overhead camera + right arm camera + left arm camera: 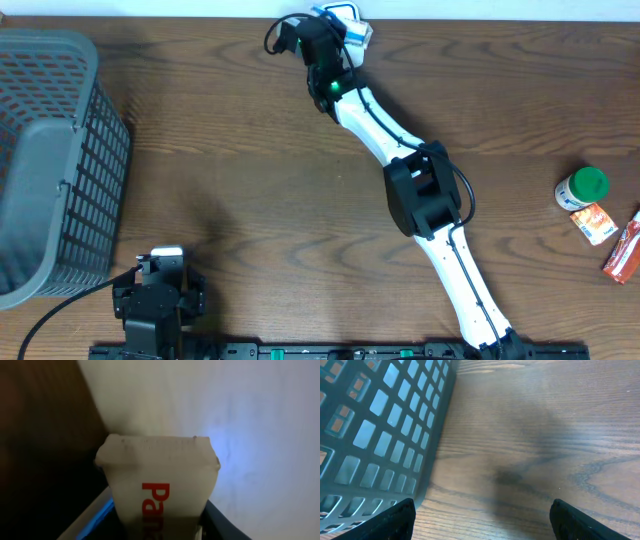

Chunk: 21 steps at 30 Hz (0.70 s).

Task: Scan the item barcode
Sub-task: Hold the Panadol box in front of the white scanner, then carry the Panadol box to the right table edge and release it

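Observation:
My right gripper should put the white box down on the wood [557,176] beside the green-lidded white bottle.
My right arm stretches to the far edge of the table. There the right gripper [338,28] is shut on the item [352,25], a white box with blue on it. In the right wrist view the box [157,470] stands up between the dark fingers [222,525], showing red letters on its white face, and the gripper [160,530] holds its lower part. No barcode shows in any view. My left gripper [160,262] rests at the near left of the table. It is open [480,525], with only bare wood between its fingertips [390,522].
A grey mesh basket [60,160] fills the left side, close beside the left gripper [385,425]. At the right edge lie a green-lidded white bottle [583,187], an orange packet [594,222] and a red packet [622,250]. A pale wall [250,420] stands just behind the held box.

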### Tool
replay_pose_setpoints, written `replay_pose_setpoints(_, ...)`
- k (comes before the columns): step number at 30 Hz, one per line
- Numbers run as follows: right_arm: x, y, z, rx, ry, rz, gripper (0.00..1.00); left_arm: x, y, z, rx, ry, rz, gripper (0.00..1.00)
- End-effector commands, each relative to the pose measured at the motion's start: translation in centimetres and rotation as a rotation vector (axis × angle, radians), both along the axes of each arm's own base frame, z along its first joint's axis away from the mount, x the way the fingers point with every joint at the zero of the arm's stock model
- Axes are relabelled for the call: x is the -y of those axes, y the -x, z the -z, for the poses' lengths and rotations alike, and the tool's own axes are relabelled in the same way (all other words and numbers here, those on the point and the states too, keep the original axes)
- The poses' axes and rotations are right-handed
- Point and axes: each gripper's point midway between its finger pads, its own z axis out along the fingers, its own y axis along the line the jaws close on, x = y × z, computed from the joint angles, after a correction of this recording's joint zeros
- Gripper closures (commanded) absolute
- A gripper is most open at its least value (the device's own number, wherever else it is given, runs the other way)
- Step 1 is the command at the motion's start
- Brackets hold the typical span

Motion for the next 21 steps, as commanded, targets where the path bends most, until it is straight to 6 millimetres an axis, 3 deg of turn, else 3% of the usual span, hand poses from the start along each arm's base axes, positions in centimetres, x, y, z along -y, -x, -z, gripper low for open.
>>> replay_pose_setpoints(1, 1.1, 0.8, -6.2, 0.069, -0.132, 0.109, 0.83, -0.1, 0.0, -0.3, 0.011, 0.006, -0.011, 0.14)
replay_pose_setpoints(7, 4.5, 3.4, -11.0, 0.067, -0.238, 0.294, 0.85, -0.1, 0.0, -0.3, 0.011, 0.006, -0.011, 0.14)
replay_pose_setpoints(11, 8.7, 5.8, -12.9, 0.049, -0.258, 0.463, 0.86, -0.1, 0.0, -0.3, 0.011, 0.006, -0.011, 0.14)
replay_pose_setpoints(17, 15.9, 9.9, -11.7, -0.058, -0.344, 0.728, 0.89, -0.1, 0.0, -0.3, 0.011, 0.006, -0.011, 0.14)
replay_pose_setpoints(21, 21.1, 13.0, -8.6, -0.209, -0.365, 0.904, 0.9, -0.1, 0.0, -0.3, 0.011, 0.006, -0.011, 0.14)
